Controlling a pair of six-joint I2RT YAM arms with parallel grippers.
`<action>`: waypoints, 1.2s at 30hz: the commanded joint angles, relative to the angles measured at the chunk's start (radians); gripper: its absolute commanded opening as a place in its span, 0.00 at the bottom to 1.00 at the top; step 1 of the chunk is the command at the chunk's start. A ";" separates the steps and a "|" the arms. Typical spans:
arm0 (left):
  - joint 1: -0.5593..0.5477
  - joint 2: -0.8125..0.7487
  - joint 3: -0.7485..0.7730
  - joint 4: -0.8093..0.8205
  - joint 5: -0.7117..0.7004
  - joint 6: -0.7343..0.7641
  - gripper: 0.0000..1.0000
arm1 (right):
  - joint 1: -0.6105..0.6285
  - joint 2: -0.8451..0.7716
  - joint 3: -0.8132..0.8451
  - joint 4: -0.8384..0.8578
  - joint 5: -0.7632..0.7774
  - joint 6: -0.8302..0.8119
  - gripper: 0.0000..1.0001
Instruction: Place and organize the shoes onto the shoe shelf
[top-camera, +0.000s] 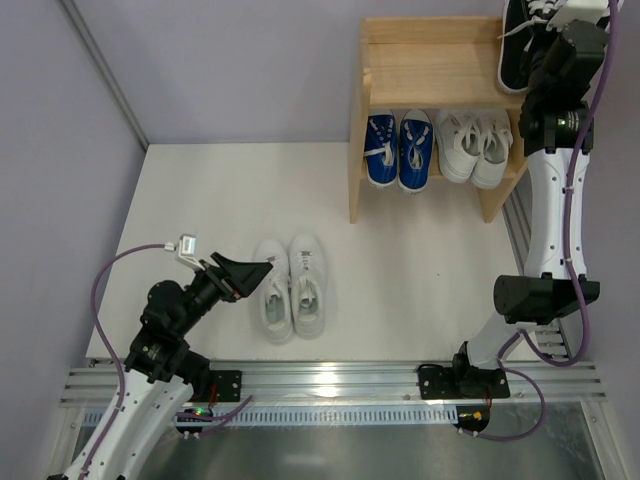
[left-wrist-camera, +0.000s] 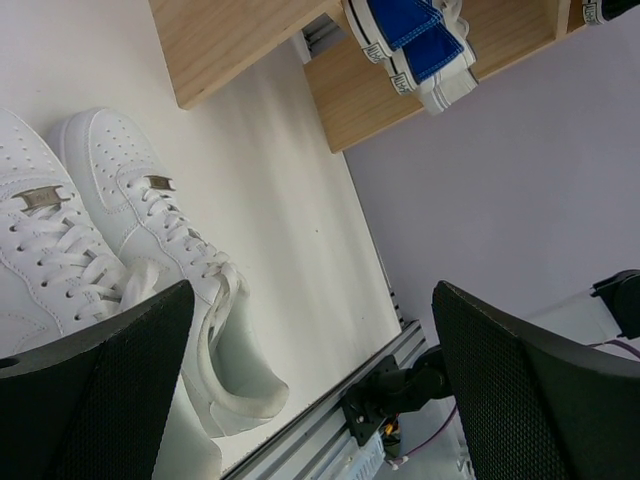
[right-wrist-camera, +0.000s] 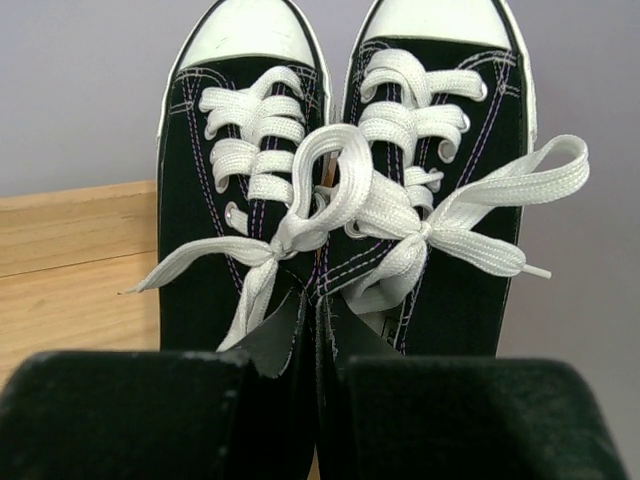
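Next, my left gripper grips the white leather pair on the touching inner sides (top-camera: 292, 301) (left-wrist-camera: 200, 372), between the ankle openings, because this holds both shoes together.
The wooden shoe shelf (top-camera: 430, 70) stands at the back right. Blue sneakers (top-camera: 398, 150) and smaller white lace-ups (top-camera: 474, 146) sit on its lower tier. My right gripper (top-camera: 550, 40) is shut on the black sneakers (top-camera: 518, 45), pinching their inner walls together at the right end of the top tier. In the right wrist view, the black pair (right-wrist-camera: 250, 200) points away from my gripper (right-wrist-camera: 320, 400), with the shelf (right-wrist-camera: 70, 270) below. My left gripper (top-camera: 262, 268) is open just left of the white leather pair (top-camera: 293, 288) on the floor. The left wrist view shows that pair (left-wrist-camera: 130, 220) by the left finger (left-wrist-camera: 100, 390).
An aluminium rail (top-camera: 330, 380) runs along the near edge, with the right arm's base (left-wrist-camera: 400, 385) on it. Purple walls close the back and left. A grey strut (top-camera: 100, 70) leans along the left wall. A rail (top-camera: 520, 230) runs beside the shelf's right side.
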 joint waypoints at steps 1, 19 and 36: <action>-0.001 -0.017 0.020 -0.002 -0.011 0.020 1.00 | 0.002 -0.065 -0.008 0.187 -0.050 0.043 0.04; -0.001 -0.030 -0.005 0.007 -0.004 0.000 1.00 | 0.029 -0.161 -0.076 0.170 -0.191 0.071 0.04; 0.000 -0.034 -0.014 0.001 -0.010 0.003 1.00 | 0.030 -0.147 -0.091 0.182 -0.054 0.054 0.48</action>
